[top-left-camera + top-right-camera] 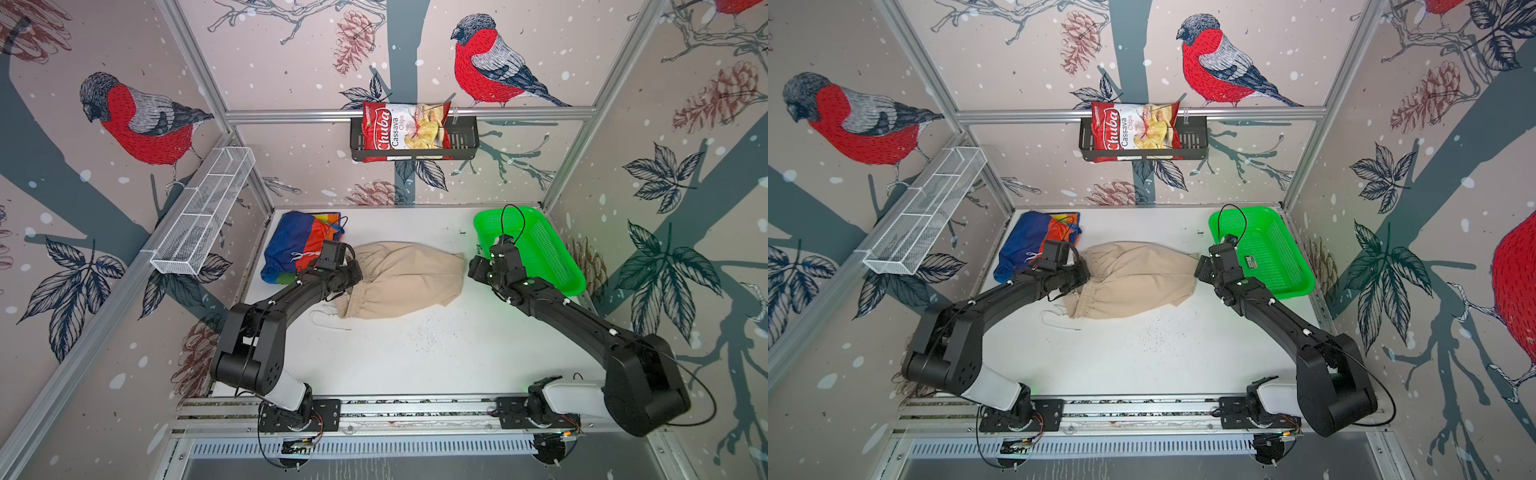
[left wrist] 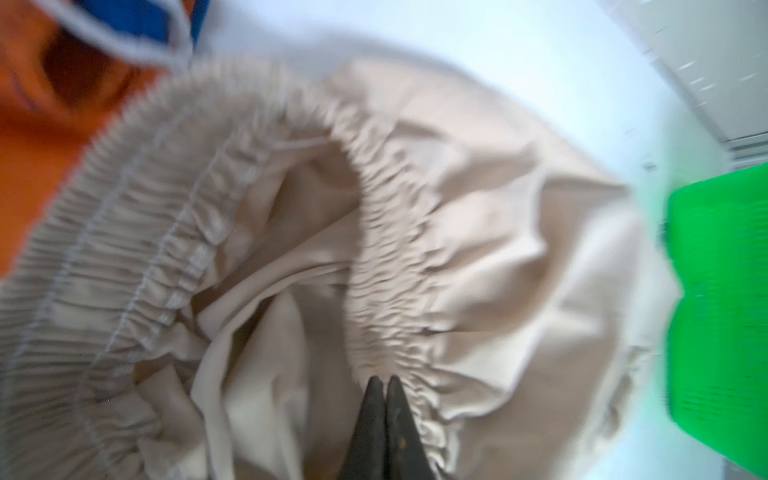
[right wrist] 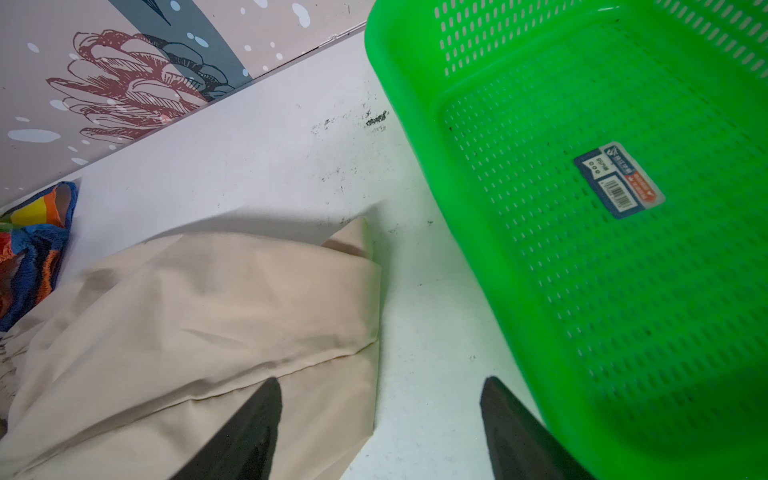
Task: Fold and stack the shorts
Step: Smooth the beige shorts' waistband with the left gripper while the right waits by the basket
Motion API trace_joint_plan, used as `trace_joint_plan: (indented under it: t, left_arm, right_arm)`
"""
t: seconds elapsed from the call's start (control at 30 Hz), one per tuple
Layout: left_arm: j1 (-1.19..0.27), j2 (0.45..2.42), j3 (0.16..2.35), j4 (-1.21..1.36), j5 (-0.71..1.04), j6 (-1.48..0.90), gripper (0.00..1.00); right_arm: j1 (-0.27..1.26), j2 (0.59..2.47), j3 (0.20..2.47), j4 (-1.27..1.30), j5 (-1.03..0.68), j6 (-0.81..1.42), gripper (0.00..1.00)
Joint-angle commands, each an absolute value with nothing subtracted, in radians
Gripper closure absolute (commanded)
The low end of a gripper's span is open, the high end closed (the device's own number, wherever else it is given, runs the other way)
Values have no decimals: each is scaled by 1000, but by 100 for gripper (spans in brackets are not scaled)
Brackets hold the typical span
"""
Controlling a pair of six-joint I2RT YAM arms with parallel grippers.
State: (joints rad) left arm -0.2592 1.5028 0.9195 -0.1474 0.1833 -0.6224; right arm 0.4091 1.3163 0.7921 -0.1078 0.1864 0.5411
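Observation:
The beige shorts' gaping waistband is pinched at its middle by my left gripper, and that gripper will let go next and take a new grip before it lifts the waistband [image 2: 292,100], while my right gripper waits by the basket.
The beige shorts [image 1: 403,278] [image 1: 1133,278] lie spread in the middle of the white table, with the gathered waistband toward the left and the leg ends toward the right. My left gripper [image 1: 355,268] [image 2: 384,380] is shut, its tips pinched at the ruched waistband [image 2: 374,232]. The rainbow-striped shorts [image 1: 295,245] [image 1: 1030,241] sit bunched at the back left, just behind that gripper. Over the leg-end edge of the beige shorts [image 3: 187,311] my right gripper [image 1: 476,268] [image 3: 382,380] stands open. One of its fingers is above the cloth and the other above bare table.
A green mesh basket [image 1: 573,286] [image 3: 415,124] stands at the back right, close beside the right gripper. The white drawstring [image 1: 328,320] trails onto the table in front of the waistband. A wire shelf [image 1: 203,212] and a black rack with a chips bag [image 1: 405,131] hang on the walls.

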Motion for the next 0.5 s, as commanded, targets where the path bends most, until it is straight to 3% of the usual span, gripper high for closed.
trace_joint_plan:
  t: [0.0, 0.27, 0.47]
  left_arm:
    - [-260, 1441, 953, -144, 196, -613, 100]
    - [-260, 1353, 974, -218, 163, -593, 100]
    - [-259, 1355, 796, -152, 219, -643, 100]
  right_arm:
    - [408, 1316, 798, -96, 185, 539, 24]
    - [408, 1318, 791, -96, 173, 540, 25]
    - [408, 1318, 779, -93, 169, 545, 25]
